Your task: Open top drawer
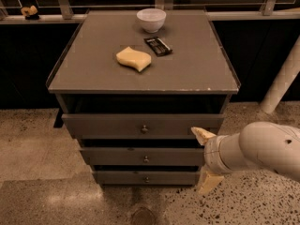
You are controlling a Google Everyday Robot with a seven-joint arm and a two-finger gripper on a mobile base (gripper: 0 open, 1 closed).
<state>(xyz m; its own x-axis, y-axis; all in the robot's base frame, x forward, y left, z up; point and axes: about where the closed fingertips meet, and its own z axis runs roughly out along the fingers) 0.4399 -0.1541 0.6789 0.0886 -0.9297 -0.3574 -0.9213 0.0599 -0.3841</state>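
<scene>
I will next move my gripper to the top drawer's top edge [180, 115], between its knob and the end nearest my arm, and close it there.
The top drawer [103, 125] is the widest grey-brown front, just under the cabinet top, with a small round metal knob [144, 129] at its centre. A dark gap shows above it, and it stands slightly forward of the two narrower drawers [112, 156] below. My gripper [205, 158] is at the cabinet's right front corner, level with the middle drawer, to the right of the knob. Its two cream fingers [202, 135] are spread apart, open and empty. The white arm [258, 149] comes in from the right.
On the cabinet top are a white bowl [151, 18], a yellow sponge [134, 58] and a dark packet [158, 45]. A white pole [283, 78] stands at the right. A rail runs behind. Speckled floor lies in front.
</scene>
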